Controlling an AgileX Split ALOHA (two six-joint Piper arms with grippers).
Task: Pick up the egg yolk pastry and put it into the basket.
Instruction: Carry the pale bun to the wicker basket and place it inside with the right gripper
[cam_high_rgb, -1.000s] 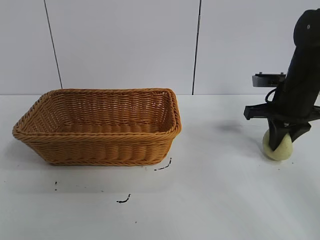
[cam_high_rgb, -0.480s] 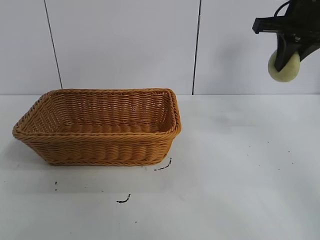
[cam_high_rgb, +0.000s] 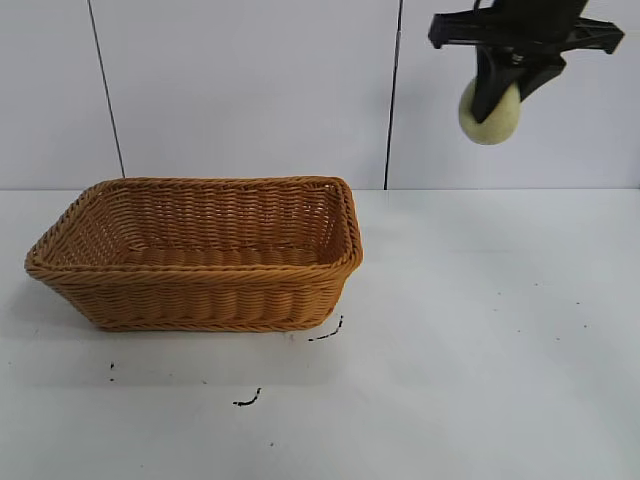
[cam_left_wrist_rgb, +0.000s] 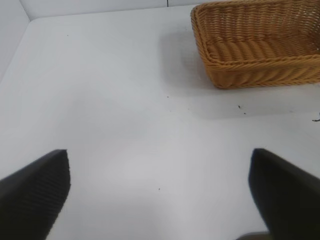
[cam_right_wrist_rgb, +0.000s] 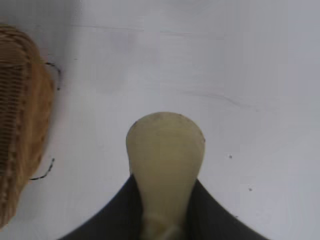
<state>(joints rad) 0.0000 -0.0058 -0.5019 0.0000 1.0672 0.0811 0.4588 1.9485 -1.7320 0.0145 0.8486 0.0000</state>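
Observation:
I need to release the egg yolk pastry with my right gripper on the basket's bottom, behind the middle of its front rim (cam_high_rgb: 218, 256).
The pale yellow egg yolk pastry (cam_high_rgb: 490, 115) hangs high above the table at the upper right, squeezed between the black fingers of my right gripper (cam_high_rgb: 503, 95), which is shut on it. In the right wrist view the egg yolk pastry (cam_right_wrist_rgb: 165, 150) bulges out past my right gripper (cam_right_wrist_rgb: 164, 197). The orange-brown wicker basket (cam_high_rgb: 200, 300) stands on the table at the left, well to the left of and below the pastry, and its inside shows nothing. The basket's (cam_right_wrist_rgb: 20, 125) edge shows in the right wrist view. My left gripper (cam_left_wrist_rgb: 160, 192) hovers open over bare table, away from the basket (cam_left_wrist_rgb: 250, 70).
The white tabletop (cam_high_rgb: 470, 350) carries a few small black marks (cam_high_rgb: 247, 400) in front of the basket. A white panelled wall (cam_high_rgb: 250, 90) rises behind the table.
My right gripper has lifted the egg yolk pastry from the table at the right up high, then carried it leftward toward the basket. The basket has not moved.

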